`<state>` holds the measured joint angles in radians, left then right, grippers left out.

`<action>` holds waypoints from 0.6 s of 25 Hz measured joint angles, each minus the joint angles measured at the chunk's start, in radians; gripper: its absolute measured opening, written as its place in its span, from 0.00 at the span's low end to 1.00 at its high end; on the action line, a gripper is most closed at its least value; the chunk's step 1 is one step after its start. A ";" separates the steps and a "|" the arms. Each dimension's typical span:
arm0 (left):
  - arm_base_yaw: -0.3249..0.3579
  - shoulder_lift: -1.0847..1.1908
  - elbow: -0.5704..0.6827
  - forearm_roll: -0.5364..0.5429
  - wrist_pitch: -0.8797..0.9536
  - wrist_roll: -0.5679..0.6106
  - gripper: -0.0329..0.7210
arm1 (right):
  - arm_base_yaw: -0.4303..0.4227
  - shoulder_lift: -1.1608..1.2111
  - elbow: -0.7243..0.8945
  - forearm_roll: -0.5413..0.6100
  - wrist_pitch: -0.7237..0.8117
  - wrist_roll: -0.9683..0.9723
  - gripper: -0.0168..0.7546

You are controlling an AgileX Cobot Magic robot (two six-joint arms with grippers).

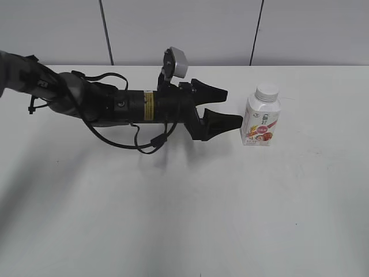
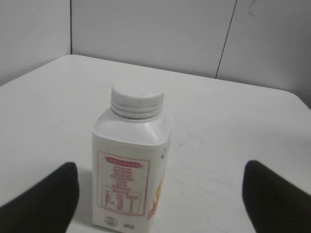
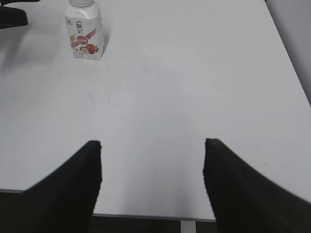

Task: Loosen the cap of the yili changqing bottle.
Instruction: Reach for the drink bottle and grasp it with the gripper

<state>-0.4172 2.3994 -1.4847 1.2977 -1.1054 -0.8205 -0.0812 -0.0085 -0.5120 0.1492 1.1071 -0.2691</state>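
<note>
Next, I close my left gripper on the printed body (image 1: 261, 124) (image 2: 127, 170) of the yili changqing bottle, below its white cap, because the cap needs to stay free.
The yili changqing bottle (image 1: 261, 122) stands upright on the white table, right of centre. Its white ribbed cap (image 1: 267, 92) sits on the neck. My left gripper (image 1: 230, 108) is open, fingers pointing right, tips just short of the bottle's left side and apart from it. In the left wrist view the bottle (image 2: 130, 174) stands ahead between the open fingers (image 2: 160, 194), with the cap (image 2: 136, 101) above. My right gripper (image 3: 151, 160) is open and empty, far from the bottle (image 3: 85, 34), over the table's near edge. It is out of the exterior view.
The white table (image 1: 184, 219) is bounded by grey wall panels (image 1: 184, 29) behind. The left arm's black body and cables (image 1: 115, 107) lie across the table's left half. The table's near edge (image 3: 146, 215) shows under the right gripper.
</note>
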 joint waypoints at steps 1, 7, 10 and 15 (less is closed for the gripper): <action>-0.005 0.009 -0.010 0.001 0.001 -0.003 0.88 | 0.000 0.000 0.000 0.000 0.000 0.000 0.70; -0.023 0.028 -0.040 0.005 0.036 -0.036 0.86 | 0.000 0.000 0.000 0.000 -0.001 0.000 0.70; -0.023 0.028 -0.045 0.008 0.057 -0.039 0.79 | 0.000 0.000 0.000 0.000 -0.001 0.000 0.70; -0.026 0.032 -0.080 0.025 0.105 -0.042 0.79 | 0.000 0.000 0.000 0.000 -0.001 0.000 0.70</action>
<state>-0.4431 2.4319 -1.5649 1.3231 -1.0006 -0.8623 -0.0812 -0.0085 -0.5120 0.1492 1.1062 -0.2691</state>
